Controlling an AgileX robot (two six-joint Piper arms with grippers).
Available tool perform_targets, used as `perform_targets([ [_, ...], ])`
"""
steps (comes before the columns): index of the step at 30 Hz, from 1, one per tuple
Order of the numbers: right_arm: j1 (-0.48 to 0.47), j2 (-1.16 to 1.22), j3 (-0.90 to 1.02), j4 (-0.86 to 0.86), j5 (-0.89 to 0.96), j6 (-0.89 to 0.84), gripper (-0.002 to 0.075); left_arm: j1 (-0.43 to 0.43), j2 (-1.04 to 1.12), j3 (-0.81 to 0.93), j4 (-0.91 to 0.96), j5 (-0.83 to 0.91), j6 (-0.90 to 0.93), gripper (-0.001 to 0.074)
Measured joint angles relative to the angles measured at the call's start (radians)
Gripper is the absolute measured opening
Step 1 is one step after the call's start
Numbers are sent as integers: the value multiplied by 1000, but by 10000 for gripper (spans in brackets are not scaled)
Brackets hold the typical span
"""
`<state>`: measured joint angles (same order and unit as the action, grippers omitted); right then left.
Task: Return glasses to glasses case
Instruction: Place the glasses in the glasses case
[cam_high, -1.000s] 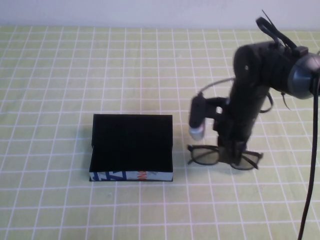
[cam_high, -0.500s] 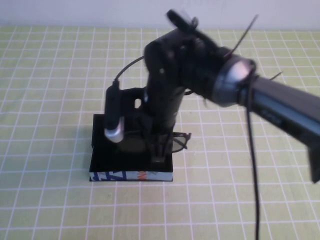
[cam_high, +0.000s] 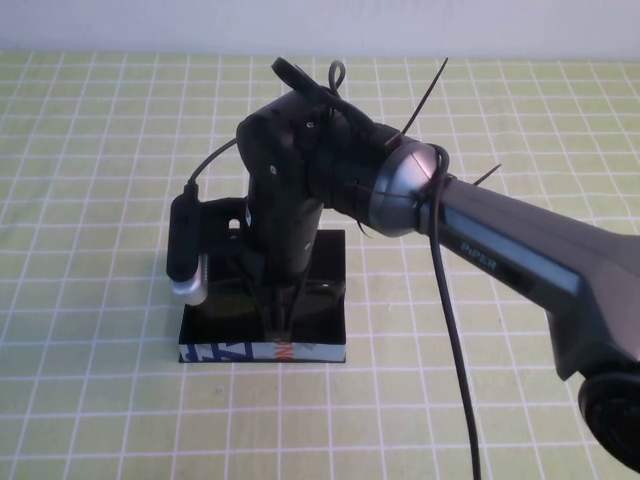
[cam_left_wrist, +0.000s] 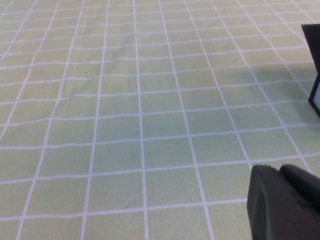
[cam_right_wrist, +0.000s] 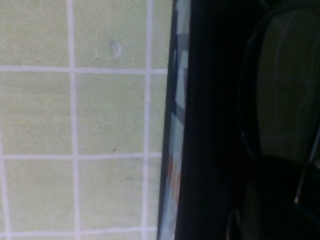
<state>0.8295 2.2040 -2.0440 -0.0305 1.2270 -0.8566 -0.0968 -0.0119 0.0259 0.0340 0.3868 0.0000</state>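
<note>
Next, my right gripper lets go of the black glasses inside the open case, lengthwise just behind its printed front edge (cam_high: 272, 326) (cam_right_wrist: 225, 162).
The black glasses case (cam_high: 315, 351) lies open at the table's middle, its blue, white and orange printed front edge towards me. My right gripper (cam_high: 278, 318) reaches down into it, shut on the black glasses (cam_high: 230, 300), which hang low inside the case and are mostly hidden by the arm. In the right wrist view one lens (cam_right_wrist: 287, 85) sits over the black lining beside the printed edge (cam_right_wrist: 175, 130). My left gripper (cam_left_wrist: 287, 202) is shut and empty, low over the cloth to the left of the case (cam_left_wrist: 312, 55), and is out of the high view.
A green cloth with a white grid (cam_high: 100, 200) covers the table. The right arm's cable (cam_high: 455, 380) trails towards the front. The case's raised lid (cam_high: 330, 245) stands behind the gripper.
My right arm has carried the glasses left from the cloth beside the case to over and down into the case. The case has not moved.
</note>
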Motion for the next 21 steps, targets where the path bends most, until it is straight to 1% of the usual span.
perform_targets([
  [21,0,63,-11,9,0,20,51,0,0,0,0,0,0,-2],
])
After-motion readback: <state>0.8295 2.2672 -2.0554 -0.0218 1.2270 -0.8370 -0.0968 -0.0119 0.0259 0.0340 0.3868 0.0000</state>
